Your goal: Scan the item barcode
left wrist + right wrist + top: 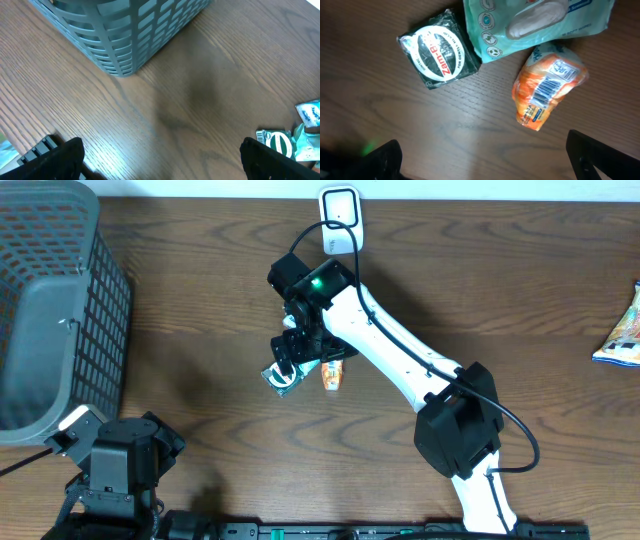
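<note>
The orange packet (332, 371) (550, 82) is next to the teal wipes pack and its barcode needs scanning. So my right gripper needs to close on it.
Four items lie together mid-table: an orange packet (547, 90) with its barcode facing up, a dark green square packet (441, 50) with a round white label, a teal wipes pack (535, 20), and a small blue-and-white packet. My right gripper (490, 165) hangs open just above the bare wood beside them, holding nothing. In the overhead view the right gripper (300, 350) covers the wipes pack, with the orange packet (333, 375) and green packet (283, 377) showing beside it. A white scanner (340, 220) stands at the far edge. My left gripper (165, 165) is open and empty over bare table at the front left.
A grey mesh basket (60, 310) fills the far left, and the basket (130, 30) also shows in the left wrist view. A snack bag (620, 330) lies at the right edge. My own black cable runs along the right arm.
</note>
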`<action>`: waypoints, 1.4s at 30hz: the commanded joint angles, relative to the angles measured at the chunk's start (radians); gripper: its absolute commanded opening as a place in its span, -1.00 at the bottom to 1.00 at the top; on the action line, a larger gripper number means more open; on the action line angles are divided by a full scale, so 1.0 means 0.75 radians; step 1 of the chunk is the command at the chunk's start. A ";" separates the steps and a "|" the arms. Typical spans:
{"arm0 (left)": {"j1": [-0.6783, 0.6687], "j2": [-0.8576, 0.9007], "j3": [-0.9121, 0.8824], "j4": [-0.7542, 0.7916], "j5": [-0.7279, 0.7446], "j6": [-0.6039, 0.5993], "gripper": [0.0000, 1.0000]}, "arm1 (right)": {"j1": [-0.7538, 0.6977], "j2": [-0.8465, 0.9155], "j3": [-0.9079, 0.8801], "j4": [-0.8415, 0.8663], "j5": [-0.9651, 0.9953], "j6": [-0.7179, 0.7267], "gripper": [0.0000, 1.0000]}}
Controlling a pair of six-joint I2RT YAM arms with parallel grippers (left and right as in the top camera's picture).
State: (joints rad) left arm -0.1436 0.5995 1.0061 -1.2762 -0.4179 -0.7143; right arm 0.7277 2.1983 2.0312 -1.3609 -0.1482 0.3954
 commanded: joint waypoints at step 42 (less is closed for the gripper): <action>0.009 -0.002 0.000 -0.004 -0.022 -0.018 0.96 | -0.173 0.000 -0.319 0.048 0.439 0.175 0.40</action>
State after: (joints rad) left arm -0.1436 0.5995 1.0061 -1.2762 -0.4179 -0.7143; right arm 0.6247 2.1983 1.7931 -1.3060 0.1024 0.4908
